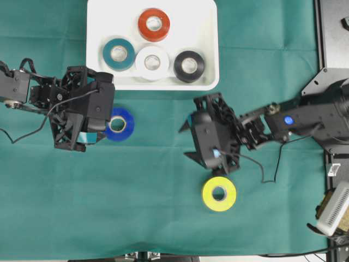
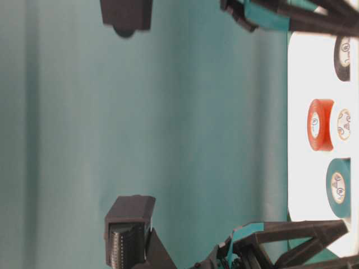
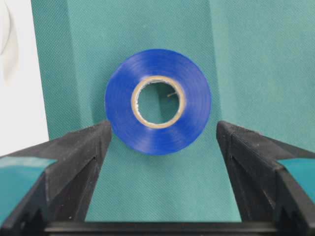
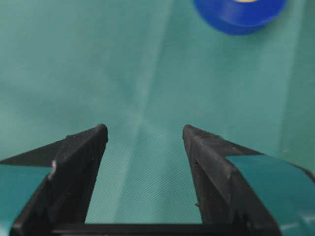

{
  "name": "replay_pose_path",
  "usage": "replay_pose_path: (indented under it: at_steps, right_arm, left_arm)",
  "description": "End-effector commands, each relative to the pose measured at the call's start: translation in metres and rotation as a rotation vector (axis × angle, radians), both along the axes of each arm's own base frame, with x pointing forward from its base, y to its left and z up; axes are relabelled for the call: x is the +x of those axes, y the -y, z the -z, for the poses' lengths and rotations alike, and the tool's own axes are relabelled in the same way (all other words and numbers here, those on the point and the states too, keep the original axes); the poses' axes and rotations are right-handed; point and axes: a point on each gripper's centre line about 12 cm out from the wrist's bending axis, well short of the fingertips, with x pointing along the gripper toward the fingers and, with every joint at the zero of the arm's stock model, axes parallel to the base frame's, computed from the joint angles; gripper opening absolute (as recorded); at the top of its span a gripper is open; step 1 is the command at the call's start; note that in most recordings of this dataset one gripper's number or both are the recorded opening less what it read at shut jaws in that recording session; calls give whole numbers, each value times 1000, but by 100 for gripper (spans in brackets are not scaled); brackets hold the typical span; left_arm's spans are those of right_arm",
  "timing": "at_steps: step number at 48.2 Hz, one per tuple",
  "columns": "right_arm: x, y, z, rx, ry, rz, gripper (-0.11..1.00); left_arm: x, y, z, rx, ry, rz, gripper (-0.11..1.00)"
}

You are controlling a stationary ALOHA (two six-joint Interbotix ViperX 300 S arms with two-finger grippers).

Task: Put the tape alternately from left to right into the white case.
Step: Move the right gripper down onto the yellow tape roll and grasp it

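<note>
The yellow tape is next for my right gripper to grip on its side (image 1: 222, 182) facing the white case, one finger inside its hole.
The white case (image 1: 98, 16) lies at the top middle and holds a red tape (image 1: 154, 24), a teal one (image 1: 119, 53), a white one (image 1: 151, 62) and a black one (image 1: 189, 66). On the green cloth below the case lies a blue tape (image 3: 157, 101), flat. My left gripper (image 3: 163, 129) is open, with its tips either side of the roll's near edge. A yellow tape (image 1: 218, 194) sits lower right. Above it, my right gripper (image 4: 145, 130) stands open over bare cloth with nothing in it, and the blue tape (image 4: 239, 14) is far ahead of it.
Green cloth (image 1: 163, 218) covers the table. Black equipment (image 1: 332, 38) and a white device (image 1: 334, 210) line the right edge. In the table-level view the case (image 2: 297, 112) is at the right, with dark arm parts at top and bottom.
</note>
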Motion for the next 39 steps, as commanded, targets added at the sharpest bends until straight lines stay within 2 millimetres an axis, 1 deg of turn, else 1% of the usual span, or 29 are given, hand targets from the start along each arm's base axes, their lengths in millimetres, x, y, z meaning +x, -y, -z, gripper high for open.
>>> replay_pose_path:
  at_steps: [1,15,24,31,39]
  right_arm:
    - [-5,-10,-9,22,28,-22,66]
    - [-28,-29,-2,24,-1,-94,67]
    - [-42,-49,1,24,-8,-167,67]
    - [-50,-61,2,23,-12,-212,67]
    - [-56,-67,5,19,-21,-240,67]
  left_arm:
    - [2,1,-10,-5,35,1,42]
    - [7,2,-14,-7,72,1,42]
    - [6,2,-12,-7,72,1,42]
    - [5,1,-11,-6,66,1,42]
    - [5,1,-11,-6,67,1,42]
